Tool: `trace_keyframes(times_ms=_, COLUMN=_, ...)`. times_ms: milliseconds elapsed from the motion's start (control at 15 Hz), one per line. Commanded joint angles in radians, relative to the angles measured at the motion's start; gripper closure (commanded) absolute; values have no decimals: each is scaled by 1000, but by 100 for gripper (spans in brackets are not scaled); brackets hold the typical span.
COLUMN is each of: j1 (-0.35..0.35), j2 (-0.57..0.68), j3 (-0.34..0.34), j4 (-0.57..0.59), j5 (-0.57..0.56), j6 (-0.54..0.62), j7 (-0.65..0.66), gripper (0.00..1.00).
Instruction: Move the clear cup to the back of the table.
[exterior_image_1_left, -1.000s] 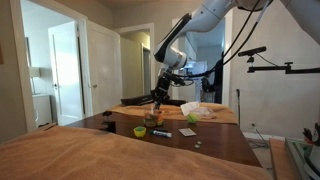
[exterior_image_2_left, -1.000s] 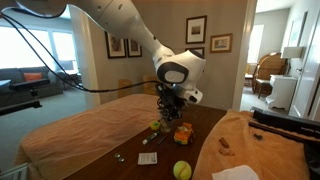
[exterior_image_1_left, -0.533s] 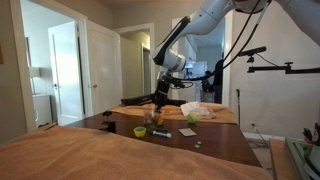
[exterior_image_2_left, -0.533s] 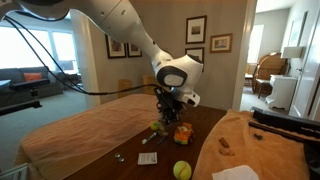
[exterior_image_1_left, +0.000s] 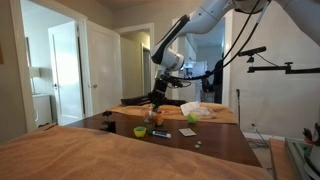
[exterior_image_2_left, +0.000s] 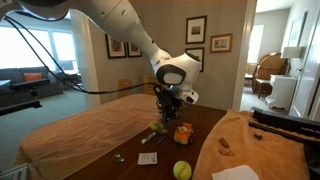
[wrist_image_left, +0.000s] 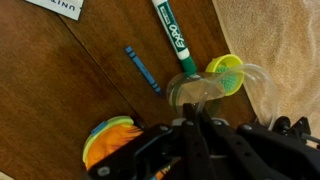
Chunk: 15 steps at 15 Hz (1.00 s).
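My gripper will set the clear cup, now hanging over the dark wooden table, down and let go of it on the table (exterior_image_1_left: 148, 120) (wrist_image_left: 190, 122), between the lime-green cup and the orange toy.
The clear cup (wrist_image_left: 207, 92) hangs over the dark wooden table (wrist_image_left: 70, 85), right next to the lime-green cup (wrist_image_left: 226, 72). My gripper (wrist_image_left: 193, 108) is shut with the clear cup's wall pinched between its fingers. In both exterior views the gripper (exterior_image_1_left: 155, 103) (exterior_image_2_left: 168, 114) hangs a little above the items on the table (exterior_image_1_left: 225, 142) (exterior_image_2_left: 205, 150). The clear cup can be seen in the exterior views, held in the gripper.
A green marker (wrist_image_left: 175, 40), a blue crayon (wrist_image_left: 142, 68) and an orange toy (wrist_image_left: 110, 142) (exterior_image_2_left: 183, 133) lie close by. A white card (exterior_image_2_left: 147, 158) and a yellow-green ball (exterior_image_2_left: 182, 170) lie nearer the front. Tan cloth (wrist_image_left: 275, 40) covers the table's sides.
The arm has come down slightly above the cluster of items, and the gripper stays shut.
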Motion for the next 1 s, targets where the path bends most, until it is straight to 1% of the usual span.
trace_keyframes(times_ms=0, j1=-15, j2=30, j3=16, j4=57, j5=-32, j6=-9, j7=8, gripper=98)
trace_keyframes(times_ms=467, j1=-10, j2=56, j3=20, j4=98, j5=-49, j6=-22, j7=22, gripper=98)
trace_keyframes(times_ms=933, j1=-4, j2=80, j3=10, j4=128, j5=-95, j6=-43, j7=68, gripper=98)
